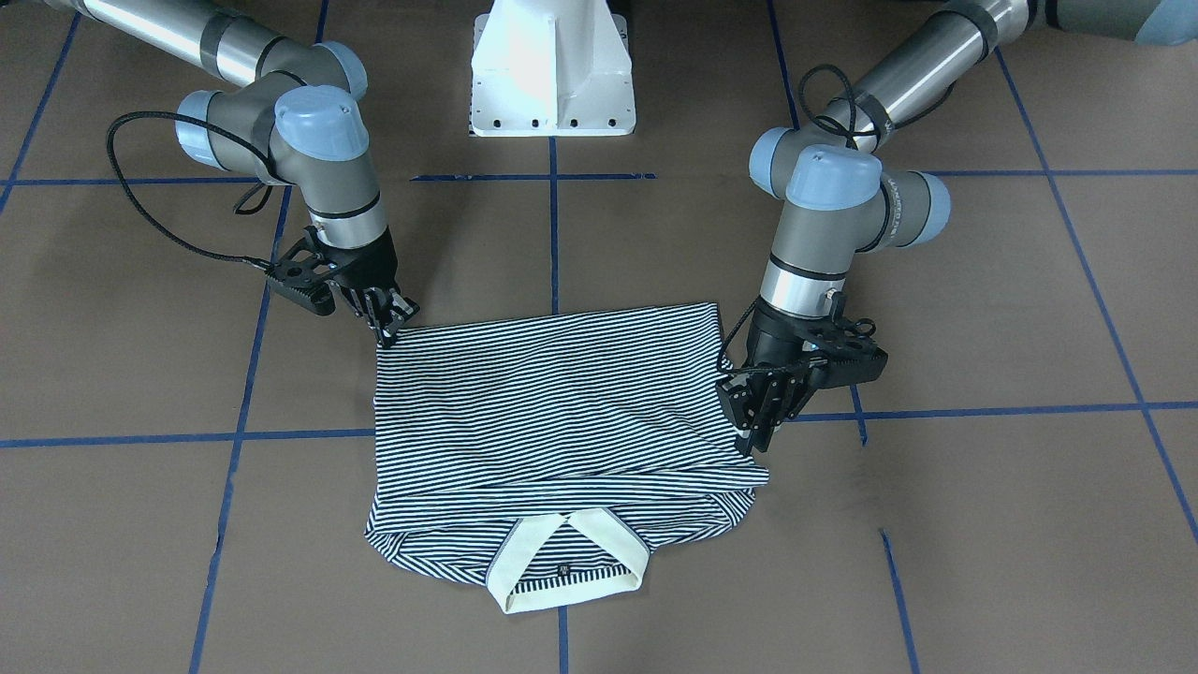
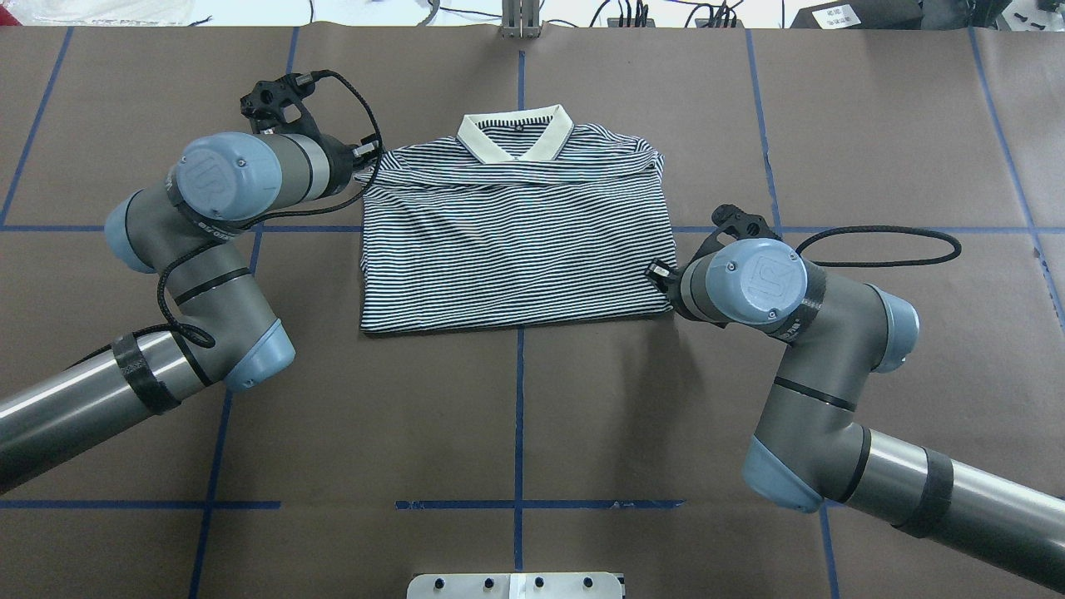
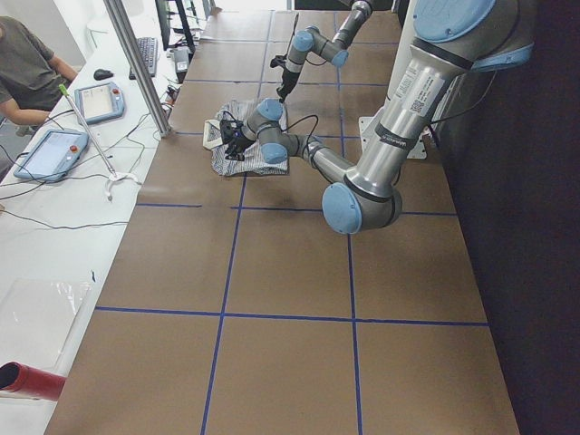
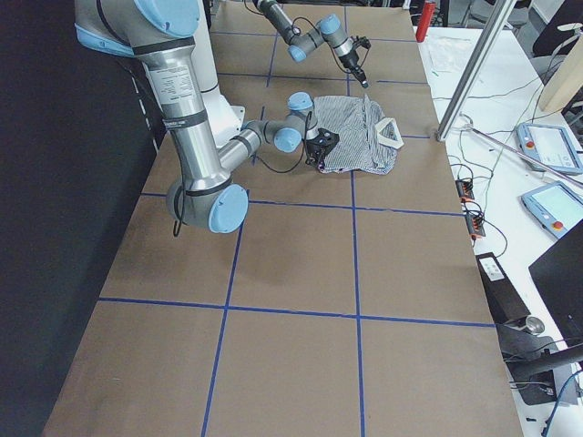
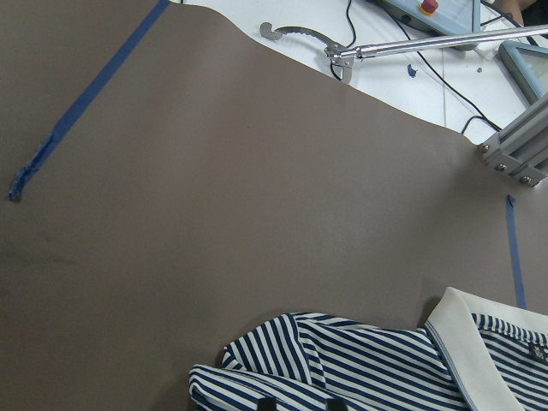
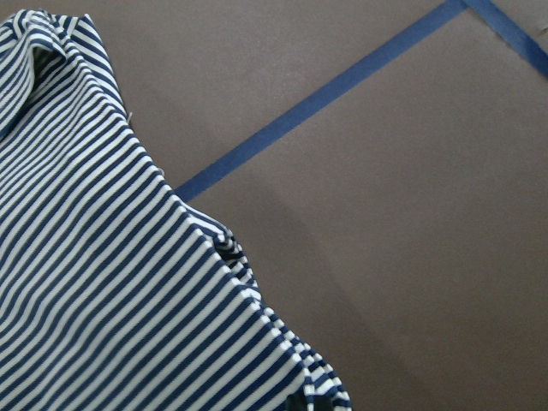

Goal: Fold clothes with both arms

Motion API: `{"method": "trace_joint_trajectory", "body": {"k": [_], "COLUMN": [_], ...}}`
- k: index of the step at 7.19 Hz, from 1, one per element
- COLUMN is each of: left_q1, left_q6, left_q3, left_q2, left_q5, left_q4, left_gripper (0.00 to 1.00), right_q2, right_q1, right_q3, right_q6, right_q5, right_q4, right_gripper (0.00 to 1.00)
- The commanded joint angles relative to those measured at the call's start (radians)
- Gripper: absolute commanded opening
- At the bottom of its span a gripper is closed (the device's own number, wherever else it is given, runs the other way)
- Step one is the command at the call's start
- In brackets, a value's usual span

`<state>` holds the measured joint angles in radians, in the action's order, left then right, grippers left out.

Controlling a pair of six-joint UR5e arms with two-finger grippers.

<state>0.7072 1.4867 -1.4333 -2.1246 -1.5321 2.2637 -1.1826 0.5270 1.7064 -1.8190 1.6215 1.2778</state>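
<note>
The striped shirt's corner will leave my right gripper on the bare brown table (image 1: 384, 120) beside the white pedestal base.
The navy-and-white striped polo shirt (image 1: 552, 402) lies folded on the brown table, its cream collar (image 1: 562, 562) on the side away from the robot. In the overhead view the shirt (image 2: 516, 241) is a rough rectangle. My left gripper (image 1: 760, 440) is at the shirt's edge near the collar end and is part open above the folded layer; it also shows in the overhead view (image 2: 366, 154). My right gripper (image 1: 388, 335) looks shut on the shirt's corner nearest the robot; in the overhead view (image 2: 660, 270) its wrist largely hides it. Both wrist views show striped fabric (image 5: 360, 368) (image 6: 103, 282) running to their bottom edge.
The white pedestal base (image 1: 552, 65) stands behind the shirt. Blue tape lines (image 1: 554, 234) cross the brown table. A bench with tablets (image 3: 54, 149), an aluminium post (image 3: 136, 63) and a seated person (image 3: 27, 72) border the table's far side.
</note>
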Motion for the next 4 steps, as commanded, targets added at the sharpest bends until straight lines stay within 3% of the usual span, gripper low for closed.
{"method": "trace_joint_trajectory", "body": {"k": [1,3,4], "left_q1": [-0.002,-0.003,-0.006], "left_q6": [0.001,0.004,0.004], "left_q3": [0.001,-0.003,-0.003], "left_q2": [-0.001,-0.008,-0.014], "left_q5": [0.000,-0.002,-0.003], "left_q4": [0.000,0.006,0.049], "left_gripper": [0.32,0.32,0.32], "right_q2": [-0.011,-0.201,-0.256], "right_q1": [0.004,-0.077,-0.173], "right_q3": [0.036,0.308,0.382], "right_q6": [0.000,-0.061,-0.169], "right_q5": [-0.002,0.008,0.006], "right_q4": [0.000,0.011,0.015], "right_gripper": [0.00,0.00,0.00]}}
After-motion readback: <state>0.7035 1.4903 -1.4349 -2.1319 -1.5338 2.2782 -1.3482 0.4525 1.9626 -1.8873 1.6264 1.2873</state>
